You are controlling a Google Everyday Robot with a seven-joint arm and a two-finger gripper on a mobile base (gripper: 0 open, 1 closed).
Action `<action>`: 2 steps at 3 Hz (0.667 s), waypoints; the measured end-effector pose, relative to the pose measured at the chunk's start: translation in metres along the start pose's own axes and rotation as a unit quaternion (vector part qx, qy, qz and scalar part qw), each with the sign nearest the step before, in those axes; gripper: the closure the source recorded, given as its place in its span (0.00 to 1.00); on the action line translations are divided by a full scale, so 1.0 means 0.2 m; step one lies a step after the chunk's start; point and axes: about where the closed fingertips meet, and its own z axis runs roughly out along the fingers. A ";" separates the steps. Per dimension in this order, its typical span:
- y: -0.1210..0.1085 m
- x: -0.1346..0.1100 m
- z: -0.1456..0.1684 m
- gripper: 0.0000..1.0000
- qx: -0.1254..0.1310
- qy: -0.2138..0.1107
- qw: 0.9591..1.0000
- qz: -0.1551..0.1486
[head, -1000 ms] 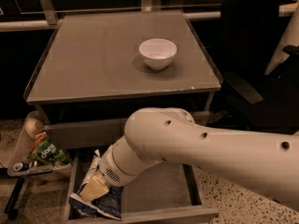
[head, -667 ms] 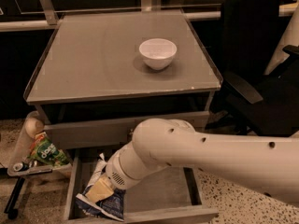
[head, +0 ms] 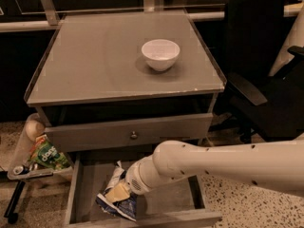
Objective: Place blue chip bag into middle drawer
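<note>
My gripper is going to release the blue chip bag on the open middle drawer's bottom (head: 117, 191), toward the side of the drawer near the green snack bag.
The blue chip bag (head: 115, 204), dark blue with white and silver print, hangs from my gripper over the left part of the open middle drawer (head: 90, 184), a shallow grey box pulled out below the table. My gripper (head: 118, 192) is at the end of the white arm, reaching down into the drawer right at the bag, with a yellowish finger against the bag's top.
A white bowl (head: 160, 54) stands on the grey table top (head: 95, 56). The drawer above is shut, with a small round knob (head: 134, 135). A green snack bag (head: 46, 154) sits on a stand at the left. A black office chair (head: 266, 80) is at the right.
The arm has swung right and lower into the drawer. The bag has come down with the gripper and is still held above the drawer floor.
</note>
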 end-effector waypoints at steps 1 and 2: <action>0.00 0.00 0.00 1.00 0.000 0.000 1.000 0.000; -0.07 0.03 0.09 1.00 -0.010 -0.022 1.000 0.008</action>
